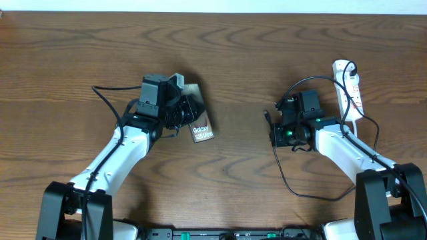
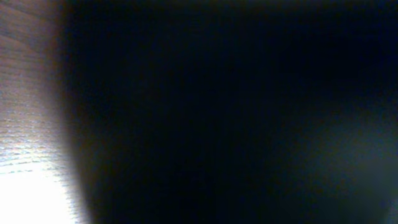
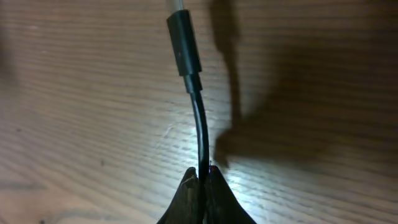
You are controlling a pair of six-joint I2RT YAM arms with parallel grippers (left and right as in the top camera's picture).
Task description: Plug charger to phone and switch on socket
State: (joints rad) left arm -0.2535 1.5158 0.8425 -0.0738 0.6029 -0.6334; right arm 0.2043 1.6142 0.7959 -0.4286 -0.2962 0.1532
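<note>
I hold the thin, bent cable well behind the connector with my right gripper, so next I take the connector by its thick black housing (image 3: 186, 56) before plugging it in.
The phone (image 1: 201, 125), a dark bronze slab with white "Galaxy" lettering, lies tilted at the left of centre in the overhead view. My left gripper (image 1: 181, 111) is at its upper left edge and looks shut on it. The left wrist view is almost filled by a close dark surface (image 2: 236, 112). My right gripper (image 3: 204, 175) is shut on the thin black charger cable (image 3: 199, 124), just behind the connector tip (image 3: 184, 42), which points away over the wood. In the overhead view this gripper (image 1: 274, 127) is right of centre, with the tip (image 1: 267, 115) pointing toward the phone, well apart from it.
The white socket strip (image 1: 349, 85) with red markings lies at the far right, a black plug in its far end and a white cord beside it. The charger cable (image 1: 297, 190) loops along the table in front of the right arm. The table is brown wood (image 1: 240, 47).
</note>
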